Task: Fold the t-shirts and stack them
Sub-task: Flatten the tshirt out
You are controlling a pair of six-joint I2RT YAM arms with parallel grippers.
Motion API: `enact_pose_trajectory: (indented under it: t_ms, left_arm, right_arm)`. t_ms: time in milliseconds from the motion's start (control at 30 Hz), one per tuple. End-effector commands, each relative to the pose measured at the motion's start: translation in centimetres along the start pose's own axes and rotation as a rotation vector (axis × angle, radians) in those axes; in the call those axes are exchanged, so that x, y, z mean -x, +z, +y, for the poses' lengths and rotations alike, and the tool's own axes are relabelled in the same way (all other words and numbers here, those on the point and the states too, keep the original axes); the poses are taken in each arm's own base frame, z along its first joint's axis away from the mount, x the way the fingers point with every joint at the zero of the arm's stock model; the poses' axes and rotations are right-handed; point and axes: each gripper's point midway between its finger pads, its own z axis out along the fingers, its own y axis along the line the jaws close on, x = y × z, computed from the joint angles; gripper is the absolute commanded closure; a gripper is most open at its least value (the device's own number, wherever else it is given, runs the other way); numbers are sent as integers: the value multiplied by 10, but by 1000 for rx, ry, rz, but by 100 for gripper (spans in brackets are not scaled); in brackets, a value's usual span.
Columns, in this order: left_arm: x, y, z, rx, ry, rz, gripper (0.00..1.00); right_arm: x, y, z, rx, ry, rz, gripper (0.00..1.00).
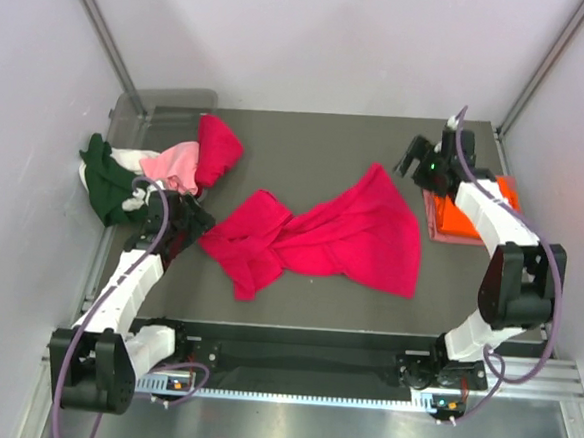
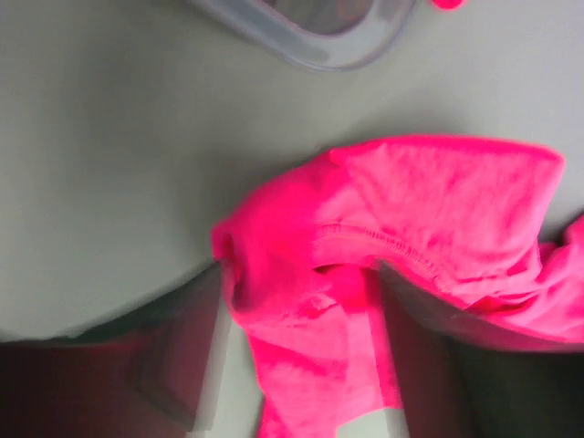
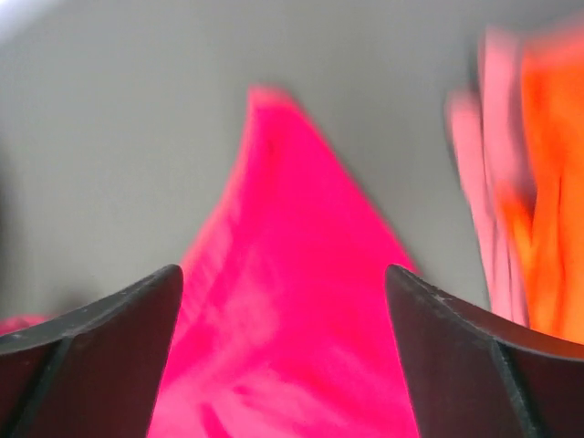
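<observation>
The crimson t-shirt's near pointed corner (image 1: 243,295) is at its end toward the clear grey bin. My left gripper goes there next and closes on it.
A crimson t-shirt (image 1: 321,236) lies crumpled and twisted across the middle of the table. My left gripper (image 1: 194,219) is at its left end. In the left wrist view its jaws (image 2: 301,365) stand apart, with the shirt's hemmed edge (image 2: 383,237) lying loose between the blurred fingers (image 2: 173,356). My right gripper (image 1: 413,159) hovers open at the back right, just beyond the shirt's far corner (image 3: 274,182), nothing between its fingers (image 3: 119,338). An orange t-shirt (image 1: 468,213) lies folded on a salmon pink one (image 1: 438,227) under the right arm.
At the back left a clear grey bin (image 1: 165,105) has a heap of shirts spilling from it: dark green (image 1: 100,171), cream (image 1: 128,157), pale pink (image 1: 176,161) and red (image 1: 219,146). The bin's rim (image 2: 310,36) shows in the left wrist view. White walls enclose the table.
</observation>
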Motion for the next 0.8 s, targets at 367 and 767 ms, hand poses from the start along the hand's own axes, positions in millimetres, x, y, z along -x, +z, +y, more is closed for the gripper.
enact_pose_trajectory:
  t_ms: [367,767]
  left_arm:
    - [-2,-58,8,-6,-7,-42,21]
    - [-99,-73,-62,-190,253,211,21]
  right_arm:
    - [-154,-110,-76,-105,56,111,14]
    - [-199,-124,-65,-54,-4,205,20]
